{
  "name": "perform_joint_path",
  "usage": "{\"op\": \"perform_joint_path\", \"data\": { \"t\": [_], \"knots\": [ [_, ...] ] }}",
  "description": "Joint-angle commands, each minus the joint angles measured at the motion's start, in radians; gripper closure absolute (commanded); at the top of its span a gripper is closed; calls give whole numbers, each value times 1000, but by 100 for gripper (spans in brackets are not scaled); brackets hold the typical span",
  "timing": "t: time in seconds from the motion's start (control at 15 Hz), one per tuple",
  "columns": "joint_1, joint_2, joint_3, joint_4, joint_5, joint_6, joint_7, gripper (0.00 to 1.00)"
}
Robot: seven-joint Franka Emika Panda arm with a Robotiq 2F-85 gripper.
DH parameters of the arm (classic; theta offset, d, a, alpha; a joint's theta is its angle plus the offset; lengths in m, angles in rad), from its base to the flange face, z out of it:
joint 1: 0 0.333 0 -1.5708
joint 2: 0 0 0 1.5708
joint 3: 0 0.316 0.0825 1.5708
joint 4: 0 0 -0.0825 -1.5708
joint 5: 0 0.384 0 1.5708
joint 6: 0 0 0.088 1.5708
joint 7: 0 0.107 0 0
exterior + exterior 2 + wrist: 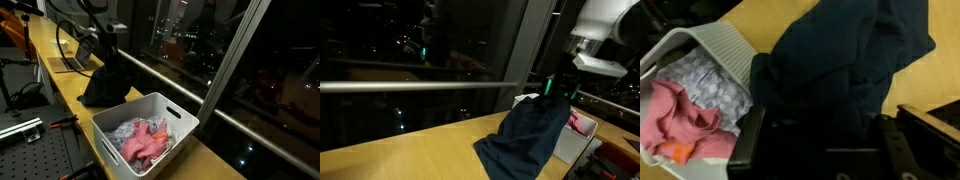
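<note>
I need to let go of the dark blue cloth inside the white laundry basket [166,120], between the pink clothes and the window side.
My gripper [560,88] is shut on the top of a dark blue cloth [528,138]. The cloth hangs from it in a peak, and its lower part rests on the wooden counter [410,150]. In an exterior view the gripper [106,50] holds the cloth [104,85] just behind a white laundry basket [178,112]. In the wrist view the cloth [840,60] fills the space between my fingers [822,150]. The fingertips themselves are lost in the dark fabric. The basket [725,45] lies to the left, with pink and patterned clothes [685,120] in it.
A large window [420,50] with a metal rail runs along the back of the counter. A laptop and cables [70,50] stand farther along the counter. A metal breadboard table [35,140] lies beside it. The basket's pink clothes [145,145] include an orange item.
</note>
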Motion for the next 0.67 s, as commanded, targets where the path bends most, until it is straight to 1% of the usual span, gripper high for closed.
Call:
{"op": "perform_joint_path", "data": {
  "t": [0.0, 0.13, 0.27, 0.4, 0.6],
  "knots": [
    [-115, -157, 66, 54, -22, -202, -42, 100],
    [-168, -212, 83, 122, -17, -308, -97, 100],
    [-220, -245, 85, 205, -20, -397, -164, 100],
    [-264, -265, 81, 300, -21, -481, -229, 100],
    [-332, -263, 61, 462, -23, -593, -336, 100]
  ]
}}
